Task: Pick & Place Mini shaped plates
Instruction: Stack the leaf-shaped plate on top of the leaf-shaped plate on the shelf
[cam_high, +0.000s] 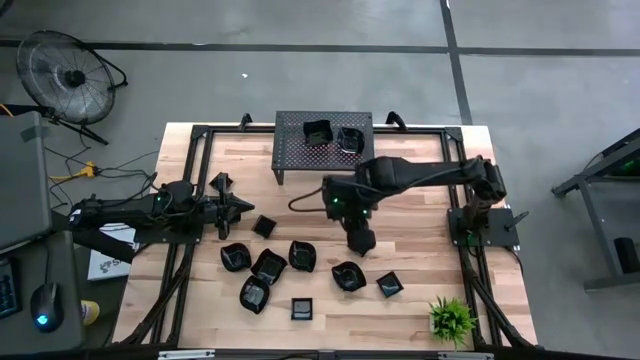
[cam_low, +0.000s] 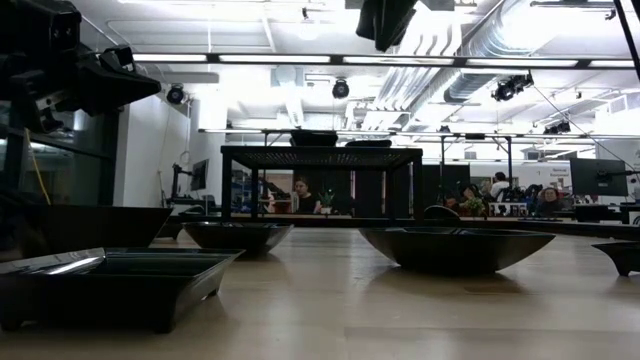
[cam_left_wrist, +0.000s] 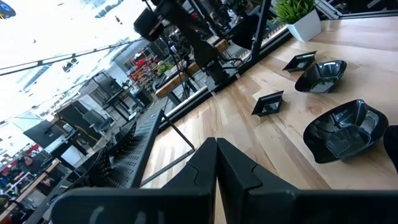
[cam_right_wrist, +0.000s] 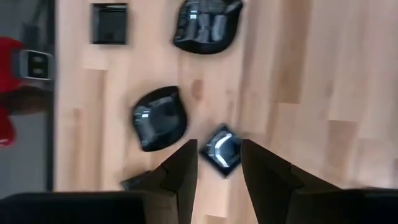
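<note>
Next, my right gripper goes to the rounded plate nearest the potted plant and closes on the plate's pointed corner (cam_high: 363, 284) (cam_right_wrist: 147, 149) facing that plant.
Several small glossy black mini shaped plates (cam_high: 268, 265) lie flat on the wooden table (cam_high: 420, 250) near its front edge. Two more (cam_high: 335, 135) rest on top of the black perforated stand (cam_high: 323, 160) at the far edge. My right gripper (cam_high: 359, 240) hangs open above the table's middle, pointing steeply down, empty. In the right wrist view a small square plate (cam_right_wrist: 221, 149) shows on the table between the fingers, well below them, with a rounded plate (cam_right_wrist: 160, 118) beside it. My left gripper (cam_high: 237, 207) waits at the left, level and shut (cam_left_wrist: 216, 163).
A small potted plant (cam_high: 452, 318) stands at the table's front right corner. The stand's legs rest on the far part of the table. Bare wood lies between the stand and the plates. People sit in the room behind the table (cam_low: 300, 195).
</note>
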